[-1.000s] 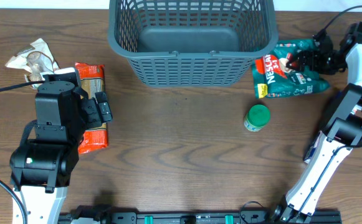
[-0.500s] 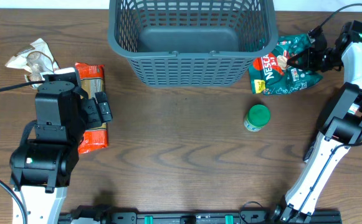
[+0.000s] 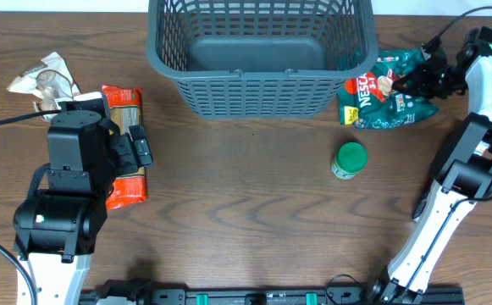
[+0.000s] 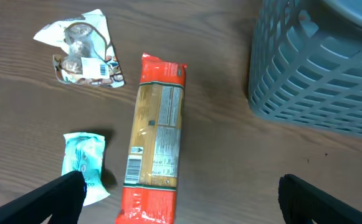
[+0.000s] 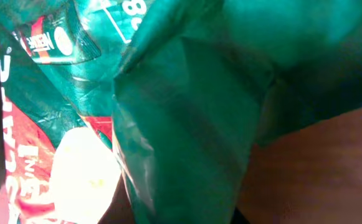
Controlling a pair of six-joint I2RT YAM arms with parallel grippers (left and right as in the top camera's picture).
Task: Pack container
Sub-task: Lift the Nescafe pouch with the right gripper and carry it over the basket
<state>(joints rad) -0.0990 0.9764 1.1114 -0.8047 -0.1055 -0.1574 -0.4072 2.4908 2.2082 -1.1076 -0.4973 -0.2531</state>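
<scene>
I should let go of the green Nescafe bag with my right gripper inside the basket's front part (image 3: 279, 51), toward the end by the green-lidded jar.
The container (image 3: 262, 91) is a large dark grey slotted basket at the table's back centre, with nothing showing inside; its corner shows in the left wrist view (image 4: 318, 68). My right gripper (image 3: 417, 80) is shut on a green Nescafe bag (image 3: 381, 97), which sits crumpled just right of the basket's corner. That bag (image 5: 187, 112) fills the right wrist view and hides the fingers. My left gripper (image 3: 137, 146) hangs open over a long red-ended pasta packet (image 3: 124, 106); in its wrist view the gripper (image 4: 181, 182) straddles the packet's (image 4: 156, 137) lower end without touching it.
A green-lidded jar (image 3: 349, 159) stands in front of the Nescafe bag. A crumpled clear packet (image 3: 46, 76) lies at the far left, also in the left wrist view (image 4: 81, 53). A small light blue packet (image 4: 84, 165) lies beside the pasta.
My right gripper has shut on the green bag and drawn it up and left toward the basket's corner. The left arm has not moved.
</scene>
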